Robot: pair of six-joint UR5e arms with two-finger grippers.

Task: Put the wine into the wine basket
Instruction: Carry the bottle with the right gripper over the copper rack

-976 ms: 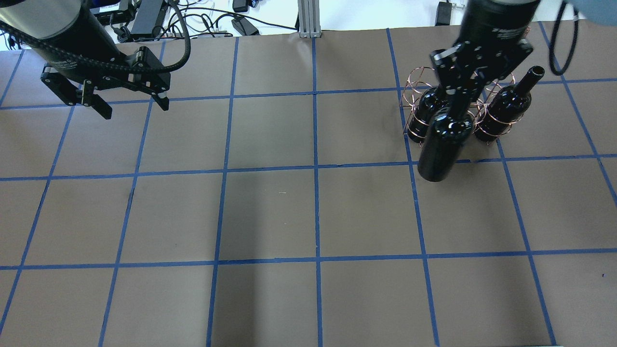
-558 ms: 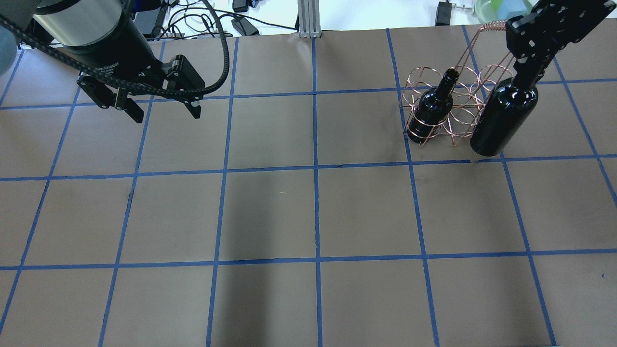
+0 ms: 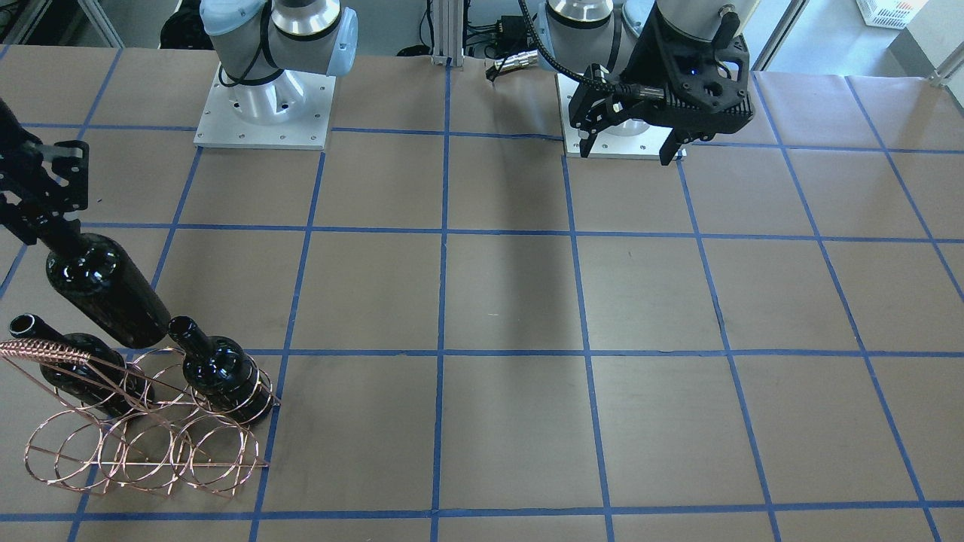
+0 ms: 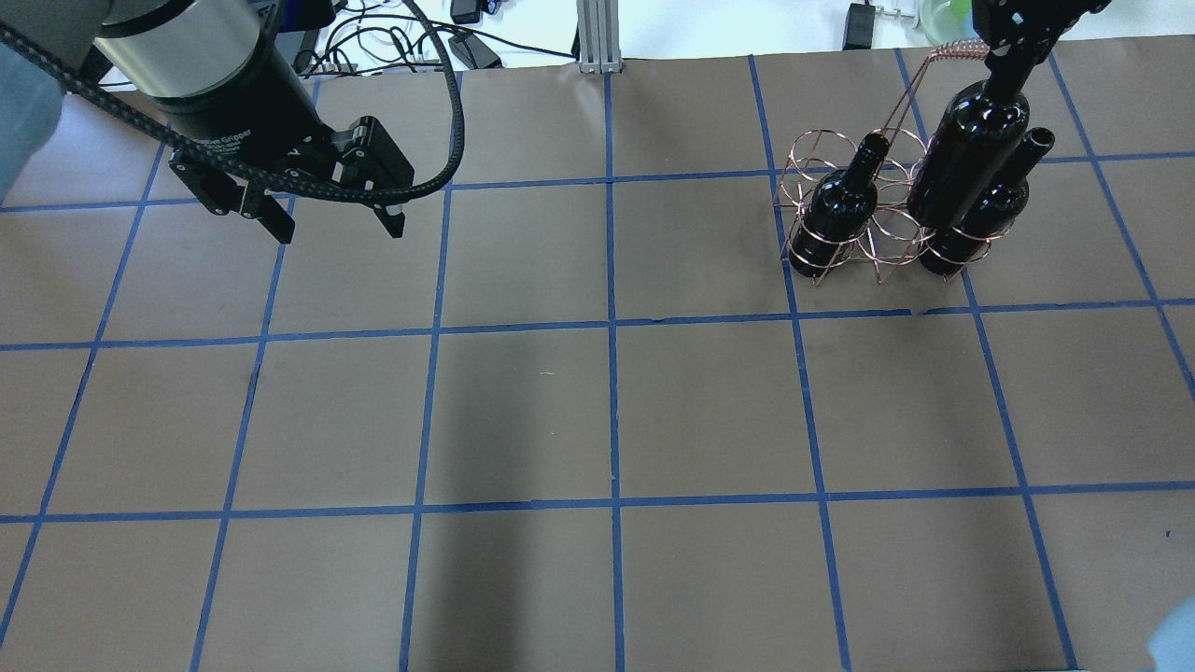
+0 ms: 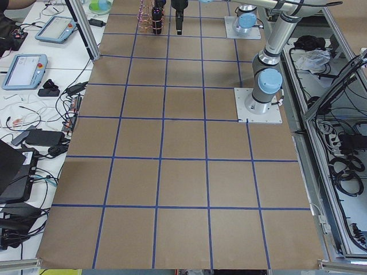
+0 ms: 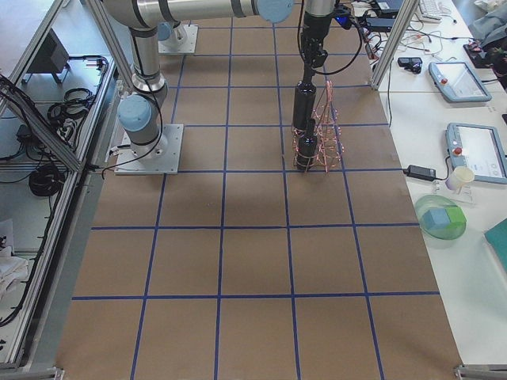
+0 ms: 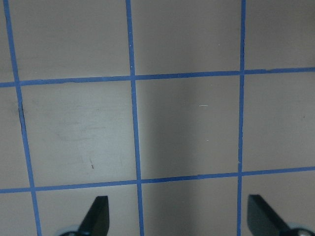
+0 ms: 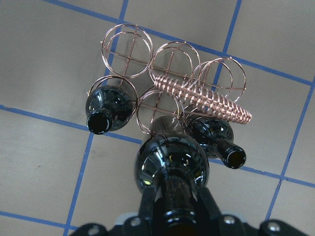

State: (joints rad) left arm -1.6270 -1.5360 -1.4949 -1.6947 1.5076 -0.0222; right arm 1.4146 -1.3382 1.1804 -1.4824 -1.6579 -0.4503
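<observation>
The robot's right gripper needs to release the held wine bottle, which now hangs upright above the basket, in the basket hoop (image 3: 173, 393) (image 8: 161, 113) between the two standing bottles.
My right gripper (image 4: 1013, 65) is shut on the neck of a near-black wine bottle (image 4: 966, 159), which hangs base down above the copper wire wine basket (image 4: 887, 219). Two look-alike bottles stand in the basket, one at one end (image 4: 840, 210) and one at the other (image 4: 980, 219). In the right wrist view the held bottle (image 8: 172, 162) covers the hoop between these two (image 8: 108, 105) (image 8: 216, 135). The basket's twisted handle (image 8: 202, 98) lies behind it. In the front-facing view the held bottle (image 3: 105, 290) is tilted above the basket (image 3: 143, 444). My left gripper (image 4: 338, 227) is open and empty, far off.
The table is brown paper with a grid of blue tape (image 4: 611, 327). Cables and power bricks (image 4: 467, 42) lie past its far edge. The robot's two bases (image 3: 263, 105) stand at the near side. The far row of basket hoops (image 8: 128, 46) holds nothing.
My right gripper has carried the bottle from in front of the basket to its right, then farther back and over it. My left gripper has moved right, still open.
</observation>
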